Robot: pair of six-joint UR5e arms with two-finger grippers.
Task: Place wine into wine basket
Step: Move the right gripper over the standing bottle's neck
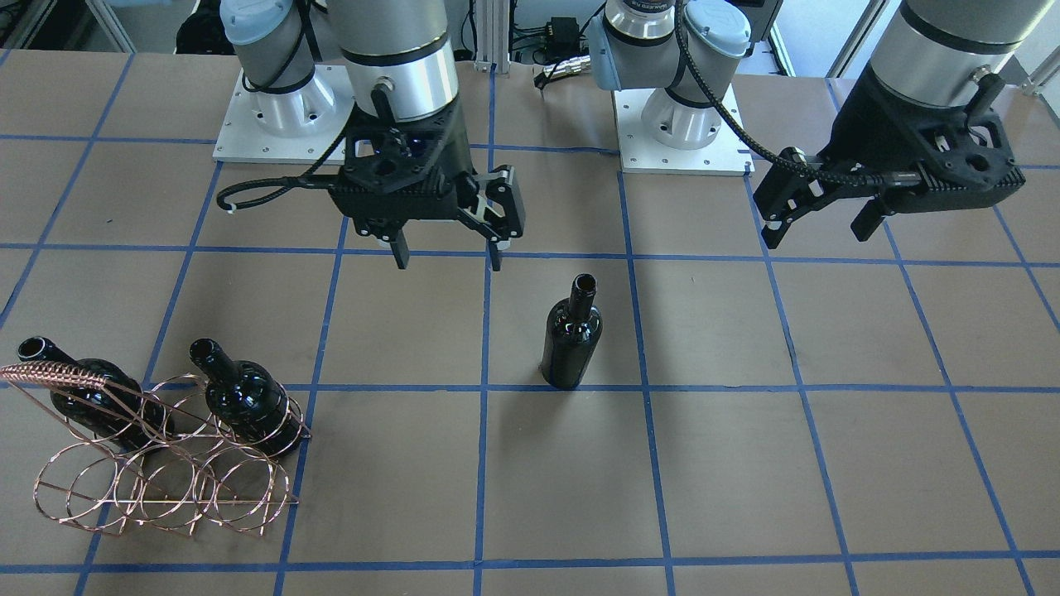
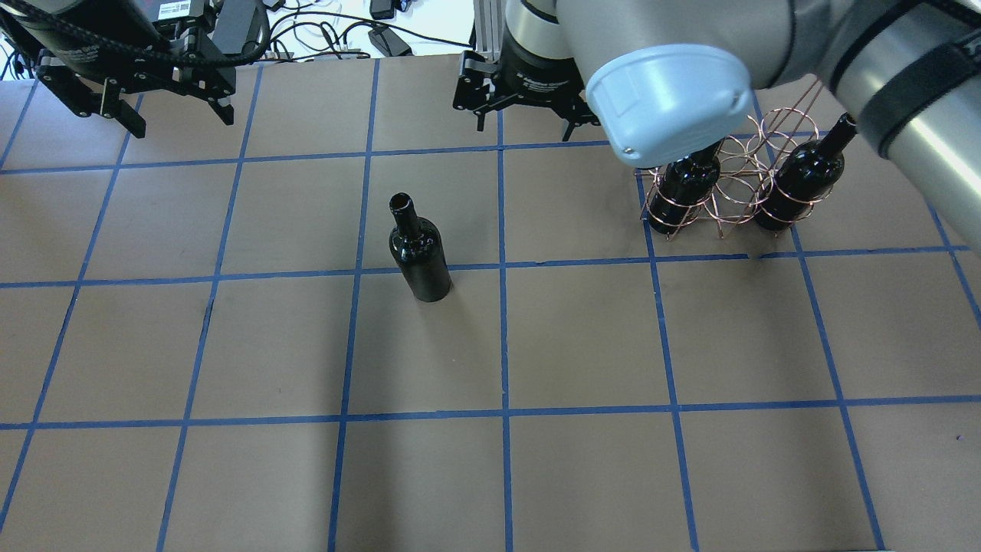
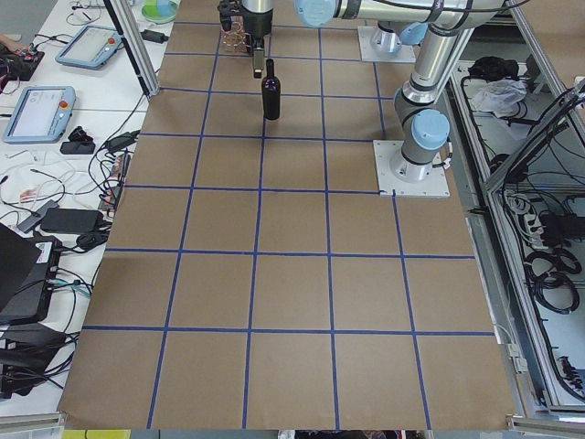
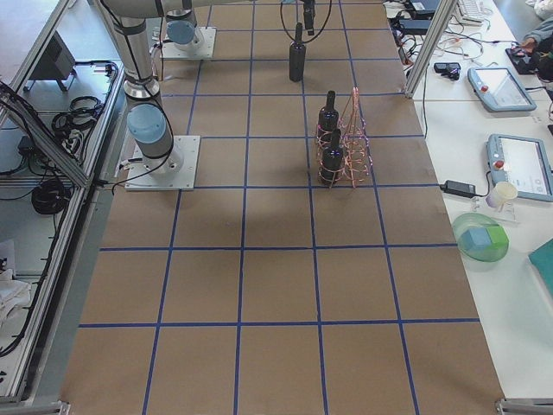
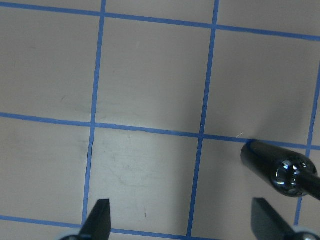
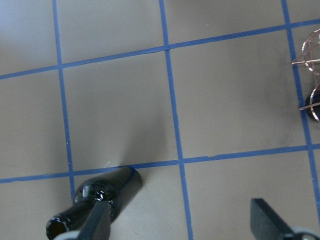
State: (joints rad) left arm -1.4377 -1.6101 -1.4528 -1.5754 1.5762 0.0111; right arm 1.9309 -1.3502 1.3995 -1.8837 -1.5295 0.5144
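Note:
The neck (image 1: 582, 298) (image 6: 75, 217) of the lone standing wine bottle is next for my right gripper, which should move there and close on it.
A glossy black wine bottle (image 1: 571, 339) stands upright and alone on the brown table, near the middle (image 2: 420, 253). The copper wire wine basket (image 1: 157, 463) stands off to my right (image 2: 728, 184) and holds two like bottles (image 1: 244, 401) (image 1: 91, 397). My right gripper (image 1: 448, 258) is open and empty, hovering above the table between the lone bottle and the basket; its wrist view shows the bottle (image 6: 100, 200) by its left finger. My left gripper (image 1: 820, 232) is open and empty, raised to the bottle's other side; the bottle (image 5: 285, 172) lies at its view's right edge.
The table is brown paper with a grid of blue tape lines (image 2: 502, 264). The two arm bases (image 1: 281, 108) (image 1: 683, 124) stand at the robot's edge. The right arm's elbow (image 2: 667, 100) hides part of the basket in the overhead view.

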